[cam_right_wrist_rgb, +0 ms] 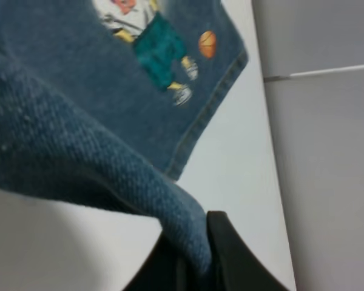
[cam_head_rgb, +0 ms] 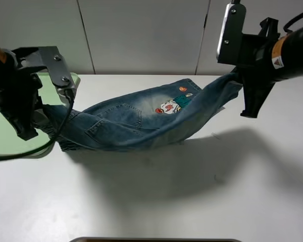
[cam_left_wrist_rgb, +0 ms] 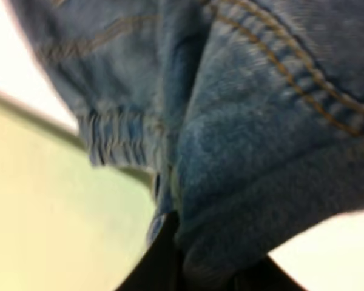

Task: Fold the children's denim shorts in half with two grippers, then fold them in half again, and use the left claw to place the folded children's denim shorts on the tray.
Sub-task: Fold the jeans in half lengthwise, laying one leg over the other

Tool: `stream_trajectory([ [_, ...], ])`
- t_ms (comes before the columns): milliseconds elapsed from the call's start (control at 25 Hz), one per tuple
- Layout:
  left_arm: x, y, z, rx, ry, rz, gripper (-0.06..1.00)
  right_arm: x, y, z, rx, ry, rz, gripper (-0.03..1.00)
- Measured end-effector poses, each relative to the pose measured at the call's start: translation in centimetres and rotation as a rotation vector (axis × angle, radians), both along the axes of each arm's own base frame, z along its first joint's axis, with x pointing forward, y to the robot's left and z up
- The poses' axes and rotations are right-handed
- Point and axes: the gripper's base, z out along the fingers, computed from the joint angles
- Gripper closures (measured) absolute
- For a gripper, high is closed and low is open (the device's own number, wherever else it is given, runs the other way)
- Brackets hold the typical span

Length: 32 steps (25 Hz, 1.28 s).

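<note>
The robot's left gripper needs to release the waistband end of the shorts across the pale-green tray's edge (cam_head_rgb: 55, 136), next to the white table.
The children's denim shorts (cam_head_rgb: 141, 123) hang stretched between my two grippers above the white table, with the cartoon patch (cam_head_rgb: 172, 105) facing up near the right leg. My left gripper (cam_head_rgb: 46, 120) is shut on the waistband end, close over the tray's right edge; the left wrist view shows the gathered denim (cam_left_wrist_rgb: 242, 151) pinched between its fingers. My right gripper (cam_head_rgb: 238, 80) is shut on the leg hem and holds it lifted; the right wrist view shows the hem (cam_right_wrist_rgb: 176, 224) in its fingers and the patch (cam_right_wrist_rgb: 158, 51) below.
The pale-green tray (cam_head_rgb: 5, 136) lies at the table's left edge, partly hidden by my left arm, and also shows in the left wrist view (cam_left_wrist_rgb: 42, 212). The white table (cam_head_rgb: 192, 191) stretches in front of the shorts. A grey panelled wall stands behind.
</note>
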Motion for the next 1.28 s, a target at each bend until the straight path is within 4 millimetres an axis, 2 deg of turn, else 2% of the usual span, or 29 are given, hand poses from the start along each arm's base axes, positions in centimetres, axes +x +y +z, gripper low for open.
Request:
stream_trajectory([
  [120, 1.0, 2.2, 0.0, -0.035, -0.002, 0.162, 0.85, 2.3, 1.1, 0.0, -0.019, 0.02, -0.015, 0.96],
  [280, 1.8, 4.3, 0.0, -0.04, -0.008, 0.254, 0.85, 5.6, 2.7, -1.1, -0.057, 0.072, -0.041, 0.96],
  [440, 2.2, 5.1, 0.1, -0.05, -0.028, 0.284, 0.85, 8.0, 3.8, -2.1, -0.084, 0.104, -0.061, 0.96],
  [560, 2.6, 5.8, -0.1, -0.044, -0.033, 0.292, 0.85, 11.1, 5.4, -2.6, -0.078, 0.104, -0.083, 0.96],
  [720, 3.6, 6.0, -2.1, -0.01, 0.032, 0.301, 0.85, 13.3, 6.4, -2.6, -0.056, 0.084, -0.097, 0.96],
  [880, 4.4, 5.8, -4.1, 0.013, 0.092, 0.299, 0.85, 14.7, 5.9, -3.1, -0.043, 0.084, -0.129, 0.96],
  [1000, 5.7, 5.4, -7.3, 0.025, 0.146, 0.3, 0.86, 16.0, 4.5, -4.1, -0.007, 0.092, -0.184, 0.96],
  [1120, 5.9, 5.3, -7.9, 0.019, 0.151, 0.309, 0.86, 17.0, 2.9, -5.0, 0.019, 0.096, -0.23, 0.96],
  [1280, 7.1, 5.1, -10.1, -0.024, 0.143, 0.359, 0.86, 17.7, 2.3, -5.9, 0.017, 0.094, -0.23, 0.96],
])
